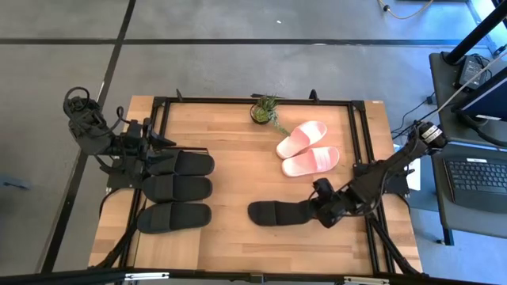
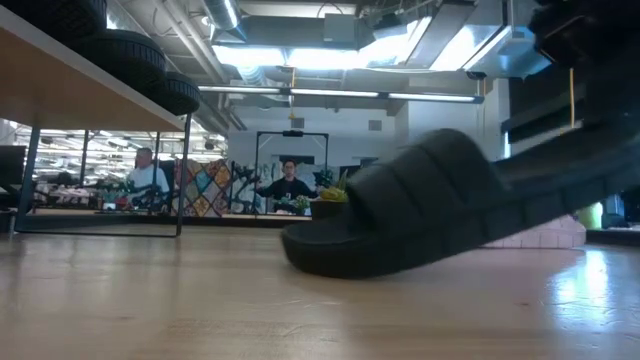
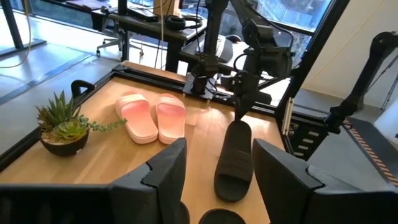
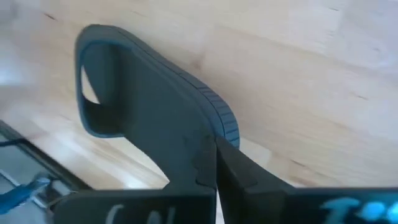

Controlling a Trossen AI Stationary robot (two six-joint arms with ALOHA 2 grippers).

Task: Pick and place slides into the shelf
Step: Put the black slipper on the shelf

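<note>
The fourth black slide slants toe down from the robot's right gripper, so the robot should lay the slide flat and regrip its heel (image 4: pixel 198 121) before lifting it to the shelf.
Three black slides (image 1: pixel 178 188) lie side by side at the table's left; in the low view they sit on top of the shelf (image 2: pixel 80 95). My left gripper (image 1: pixel 162 164) hovers open at their heel ends, and I cannot see it touching them. A fourth black slide (image 1: pixel 277 212) lies near the table's middle, and my right gripper (image 1: pixel 323 207) is shut on its heel end. Two pale pink slides (image 1: pixel 305 150) lie flat on the table, farther back toward the right. My right gripper pinches the fourth black slide at its heel end (image 4: pixel 205 155) between the two fingers, coming from the table's right and slanting down, along the slide's length. The slide is tilted: its toe end (image 2: pixel 300 250) rests on the table and the heel is raised.
A small potted plant (image 1: pixel 265 109) stands at the table's far edge, beside the pink slides. Black frame rails (image 1: pixel 360 150) run along the table's sides. Bare wood lies between the shelf and the held slide. People (image 2: pixel 290 180) sit in the room beyond.
</note>
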